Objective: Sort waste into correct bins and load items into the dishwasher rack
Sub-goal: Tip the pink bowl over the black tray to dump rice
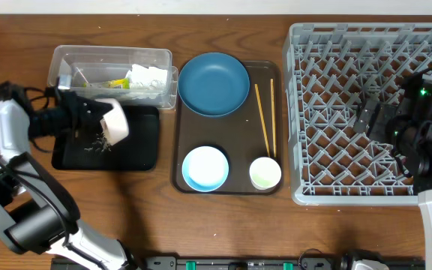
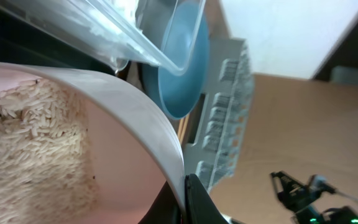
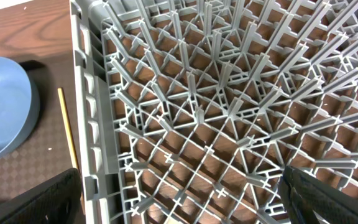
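Note:
Next, my left gripper sets the pink bowl over the chopsticks point(image 1: 259, 141) beside the small pale green cup.
My left gripper point(image 1: 100, 118) is shut on the rim of the pink bowl point(image 1: 117, 120), which it holds tipped on its side over the black tray point(image 1: 137, 142). The left wrist view shows white rice point(image 2: 36, 143) still inside the bowl point(image 2: 138, 118), with the gripper point(image 2: 185, 200) pinching the rim. A few rice grains point(image 1: 96, 145) lie on the black tray. The clear tub point(image 1: 77, 58) holds the snack wrapper point(image 1: 115, 83) and tissue point(image 1: 148, 76). My right gripper point(image 3: 182, 208) hangs open over the grey dishwasher rack point(image 3: 216, 112), nothing between its fingers point(image 3: 36, 199).
A brown serving tray point(image 1: 238, 150) carries the dark-blue bowl point(image 1: 213, 84), the light-blue bowl point(image 1: 205, 167), the small pale green cup point(image 1: 265, 172) and two chopsticks point(image 1: 262, 120). The rack point(image 1: 328, 112) fills the right side, with the right arm point(image 1: 418, 127) over it.

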{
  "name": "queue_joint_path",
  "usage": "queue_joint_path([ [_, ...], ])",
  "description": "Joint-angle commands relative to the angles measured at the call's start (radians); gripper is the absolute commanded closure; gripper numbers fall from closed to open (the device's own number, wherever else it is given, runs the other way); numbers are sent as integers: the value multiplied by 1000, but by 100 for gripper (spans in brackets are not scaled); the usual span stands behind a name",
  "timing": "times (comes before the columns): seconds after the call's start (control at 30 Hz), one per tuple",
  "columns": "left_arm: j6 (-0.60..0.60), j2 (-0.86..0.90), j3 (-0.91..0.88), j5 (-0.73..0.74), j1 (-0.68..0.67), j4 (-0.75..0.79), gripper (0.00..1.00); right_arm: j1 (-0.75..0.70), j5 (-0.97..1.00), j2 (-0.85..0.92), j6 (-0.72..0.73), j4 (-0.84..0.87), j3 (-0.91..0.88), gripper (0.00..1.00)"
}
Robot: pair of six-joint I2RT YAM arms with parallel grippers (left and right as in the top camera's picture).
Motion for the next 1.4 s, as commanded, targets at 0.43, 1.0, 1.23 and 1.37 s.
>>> queue_joint_path([
  [0.43,-26,84,-66,373,111,-1,94,-12,-5,-4,11,-6,19,1],
  [1.0,-84,84,-66,373,116,-30,94,-12,-5,-4,10,-8,19,1],
  [1.23,-158,84,-66,373,116,-35,94,-12,-5,-4,10,-9,19,1],
  [1.37,-179,82,-66,373,116,-65,94,-12,-5,-4,10,-9,19,1],
])
